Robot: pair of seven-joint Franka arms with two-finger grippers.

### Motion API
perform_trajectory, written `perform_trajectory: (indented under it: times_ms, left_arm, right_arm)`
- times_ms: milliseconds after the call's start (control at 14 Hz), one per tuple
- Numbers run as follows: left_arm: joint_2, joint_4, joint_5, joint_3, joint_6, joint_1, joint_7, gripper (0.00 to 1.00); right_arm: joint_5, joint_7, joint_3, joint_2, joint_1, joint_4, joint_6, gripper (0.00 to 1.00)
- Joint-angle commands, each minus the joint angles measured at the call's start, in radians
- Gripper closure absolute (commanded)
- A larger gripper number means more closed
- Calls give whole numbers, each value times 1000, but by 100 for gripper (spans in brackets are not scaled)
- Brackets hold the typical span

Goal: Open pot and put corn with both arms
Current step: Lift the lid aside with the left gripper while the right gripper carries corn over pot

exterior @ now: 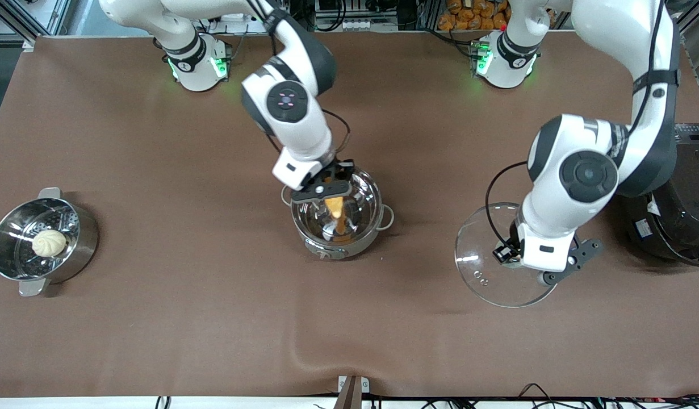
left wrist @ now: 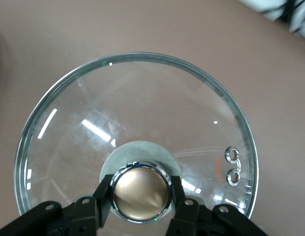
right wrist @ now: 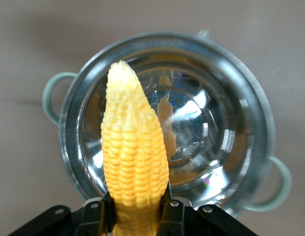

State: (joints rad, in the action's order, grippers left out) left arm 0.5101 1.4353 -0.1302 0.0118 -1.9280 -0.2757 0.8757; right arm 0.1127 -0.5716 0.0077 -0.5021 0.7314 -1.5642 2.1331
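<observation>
Next, I release the glass lid with my left gripper on the table [exterior: 481,258] between the steel pot and black rice cooker.
The steel pot [exterior: 358,238] stands open at the table's middle, its two loop handles showing. My right gripper [exterior: 329,192] is shut on the yellow corn [exterior: 336,209] and holds it tip down over the pot's opening. In the right wrist view the corn [right wrist: 134,147] hangs over the pot [right wrist: 251,147] in my right gripper [right wrist: 135,209]. My left gripper [exterior: 531,267] is shut on the copper knob [left wrist: 141,191] of the glass lid [exterior: 485,267], over the table toward the left arm's end. The lid [left wrist: 137,108] fills the left wrist view, with my left gripper [left wrist: 141,196] round its knob.
A steel steamer pot [exterior: 79,241] with a pale bun [exterior: 49,242] on its insert stands toward the right arm's end. A large black rice cooker [exterior: 681,199] stands at the left arm's end, beside the left arm.
</observation>
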Motion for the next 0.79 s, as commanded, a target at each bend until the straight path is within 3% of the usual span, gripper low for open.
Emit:
perform_trajectory:
  times_ms: [0,143,286,571,643,714]
  left_arm:
    - [59,2,6,11,-3,3,-33,100]
    - [103,14,6,11,-52,3,-32,100]
    - [82,113,7,11,-184,4,-18,100]
    - [57,256,7,11,-334,6,-18,100]
    - [57,290,6,10,-364,6,-17,100]
    - [51,325,6,10,-394,7,-17,100]
  right_arm:
    - [-21,-20,-17,-70,-7,47,5,95]
    - [-21,-17,-17,-108,-10,85,10,79]
    - [-34,-8,-18,-115,-13,93,8,42]
    - [-56,-10,-18,-99,-13,93,2,7]
    - [-57,-8,-21,-92,-26,93,-2,0]
    - [-57,-1,-25,-58,-62,81,-19,0]
